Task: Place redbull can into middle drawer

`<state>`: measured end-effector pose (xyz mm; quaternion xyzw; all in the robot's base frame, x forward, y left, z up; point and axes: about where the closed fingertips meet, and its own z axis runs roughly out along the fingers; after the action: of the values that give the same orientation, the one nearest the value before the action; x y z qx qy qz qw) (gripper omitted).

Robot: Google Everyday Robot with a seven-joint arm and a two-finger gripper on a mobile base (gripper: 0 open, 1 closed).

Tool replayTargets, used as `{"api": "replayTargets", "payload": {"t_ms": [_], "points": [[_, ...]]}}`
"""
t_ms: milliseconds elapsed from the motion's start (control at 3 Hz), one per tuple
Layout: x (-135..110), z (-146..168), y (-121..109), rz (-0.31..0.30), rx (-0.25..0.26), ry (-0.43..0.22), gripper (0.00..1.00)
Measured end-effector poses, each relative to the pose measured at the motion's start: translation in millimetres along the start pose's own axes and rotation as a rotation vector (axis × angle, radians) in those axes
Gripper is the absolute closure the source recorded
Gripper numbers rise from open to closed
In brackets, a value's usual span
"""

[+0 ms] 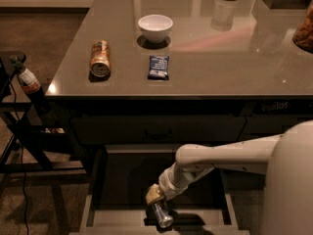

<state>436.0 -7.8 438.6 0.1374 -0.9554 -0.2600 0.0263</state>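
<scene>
Next, my gripper sets the redbull can down on the dark bottom of the middle drawer, close to the front rim (155,218).
The redbull can (162,215) is slim and silver with a shiny end. It sits tilted low inside the open middle drawer (93,199), near the drawer's front. My gripper (157,203) reaches down into the drawer from the white arm on the right and is closed around the can's upper part. The drawer has a dark interior and a lighter grey rim.
On the grey countertop (220,58) lie a fatter orange-brown can (100,58) on its side, a white bowl (155,27) and a dark blue snack packet (158,66). A dark drawer front with a bar handle (159,131) sits above. A black stand with a bottle (25,80) is at the left.
</scene>
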Motion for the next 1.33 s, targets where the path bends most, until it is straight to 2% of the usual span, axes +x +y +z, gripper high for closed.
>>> {"api": "replayTargets", "payload": {"t_ms": [667,1333], "points": [[-37,23,-11,0.025,-0.013,-0.069,1.0],[-42,44,-17,0.086,-0.029,-0.125,1.0]]}}
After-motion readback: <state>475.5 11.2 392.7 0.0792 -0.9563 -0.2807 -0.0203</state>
